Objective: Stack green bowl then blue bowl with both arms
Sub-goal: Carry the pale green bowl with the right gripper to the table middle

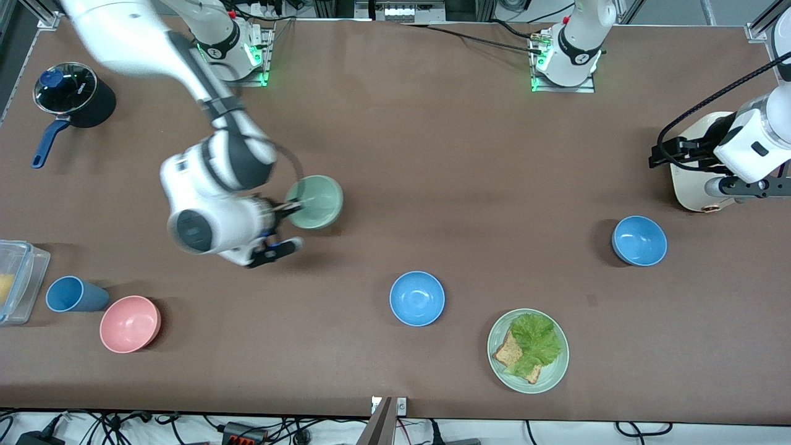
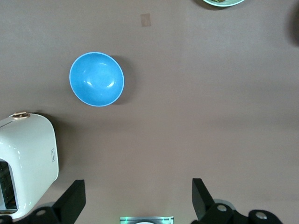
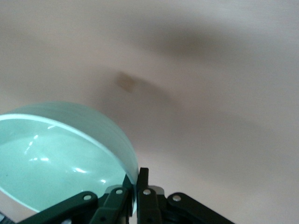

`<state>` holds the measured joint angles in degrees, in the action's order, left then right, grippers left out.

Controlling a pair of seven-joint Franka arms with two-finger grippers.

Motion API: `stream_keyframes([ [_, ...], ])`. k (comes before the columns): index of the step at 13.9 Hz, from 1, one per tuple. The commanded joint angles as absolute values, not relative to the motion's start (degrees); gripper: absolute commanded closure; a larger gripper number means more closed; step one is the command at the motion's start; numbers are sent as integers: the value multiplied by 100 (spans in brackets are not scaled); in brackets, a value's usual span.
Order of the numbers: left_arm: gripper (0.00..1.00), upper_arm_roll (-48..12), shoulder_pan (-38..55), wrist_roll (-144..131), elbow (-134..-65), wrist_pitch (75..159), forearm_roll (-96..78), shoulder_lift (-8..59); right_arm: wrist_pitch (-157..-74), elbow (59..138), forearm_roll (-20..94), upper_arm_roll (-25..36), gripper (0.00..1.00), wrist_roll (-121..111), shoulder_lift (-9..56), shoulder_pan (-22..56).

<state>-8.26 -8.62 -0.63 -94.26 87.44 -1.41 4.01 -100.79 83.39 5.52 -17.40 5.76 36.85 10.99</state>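
Note:
My right gripper has the green bowl to place. It will set the bowl down on the bare table straight [image 1: 402,188] behind the middle blue bowl.
The pale green bowl [image 1: 316,201] is gripped by its rim in my right gripper [image 1: 289,209], tilted and just above the table's middle. In the right wrist view the fingers [image 3: 147,183] pinch the green bowl's [image 3: 60,158] wall, with the gripper [image 3: 137,176] shut on it. One blue bowl [image 1: 417,298] sits nearer the front camera, beside the plate. The other blue bowl [image 1: 639,240] sits toward the left arm's end; it also shows in the left wrist view [image 2: 96,79]. My left gripper [image 1: 670,154] [image 2: 138,186] is open and empty, up over the toaster.
A white toaster [image 1: 695,179] [image 2: 25,163] stands at the left arm's end. A green plate [image 1: 497,340] holds lettuce and toast. A pink bowl [image 1: 130,323], blue cup [image 1: 75,294], plastic container [image 1: 18,281] and black pot [image 1: 74,96] are at the right arm's end.

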Motion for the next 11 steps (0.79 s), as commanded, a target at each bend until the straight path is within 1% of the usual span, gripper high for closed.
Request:
stream_keyframes([
  [1, 0, -809, -949, 26, -9316, 8631, -281, 431, -10501, 8297, 536, -1705, 100, 1543, 3814, 1738],
  [4, 0, -809, -967, -35, -9308, 8631, -281, 431, -11055, 8323, 597, -1705, 100, 2248, 3946, 2204],
  [5, 0, -809, -984, -35, -9316, 8640, -281, 431, -11126, 8332, 598, -1705, 100, 2398, 4025, 2371],
  [11, 0, -861, -984, 52, -9342, 8709, -237, 474, -11206, 8358, 537, -1696, 100, 2645, 4411, 2707],
])
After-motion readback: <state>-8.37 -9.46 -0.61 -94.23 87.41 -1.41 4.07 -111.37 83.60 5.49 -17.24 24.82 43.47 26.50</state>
